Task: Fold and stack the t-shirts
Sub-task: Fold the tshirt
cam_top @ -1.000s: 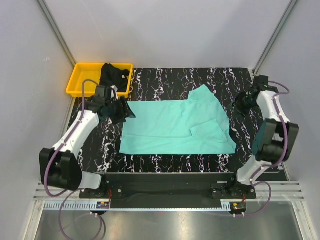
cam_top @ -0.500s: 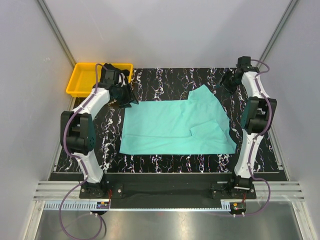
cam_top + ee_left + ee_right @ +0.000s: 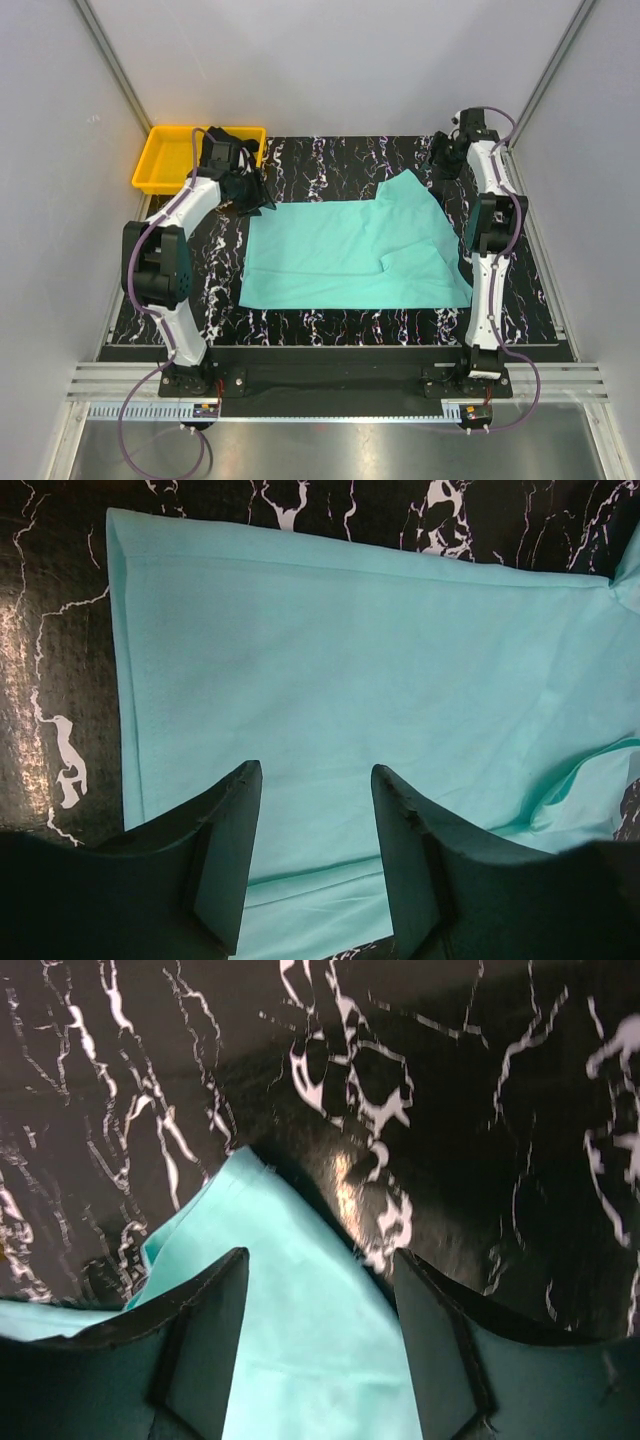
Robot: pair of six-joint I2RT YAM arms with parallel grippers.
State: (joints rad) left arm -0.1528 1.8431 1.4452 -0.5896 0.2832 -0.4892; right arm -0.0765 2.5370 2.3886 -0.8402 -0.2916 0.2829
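The turquoise t-shirt has a far corner (image 3: 252, 211) (image 3: 119, 524) that is nearest the yellow tray. Next, I close my left gripper on that corner.
The turquoise t-shirt (image 3: 340, 250) lies spread flat on the black marbled table, one sleeve folded in at the right. My left gripper (image 3: 255, 200) hovers over its far left corner, open and empty, cloth (image 3: 350, 650) showing between the fingers (image 3: 315, 775). Over the shirt's far right tip (image 3: 290, 1290), my right gripper (image 3: 437, 165) stands open too, holding nothing (image 3: 320, 1260). The black t-shirt (image 3: 248, 143) lies bunched in the tray, partly hidden by the left arm.
A yellow plastic tray (image 3: 160, 170) sits at the table's far left corner. Grey walls close in the back and both sides. Bare marbled table (image 3: 330, 320) runs along the front edge, between the shirt and the arm bases.
Both arms have reached out toward the far side. The left gripper went from the shirt's left edge to its far left corner; the right swung up to the far right tip and opened wider.
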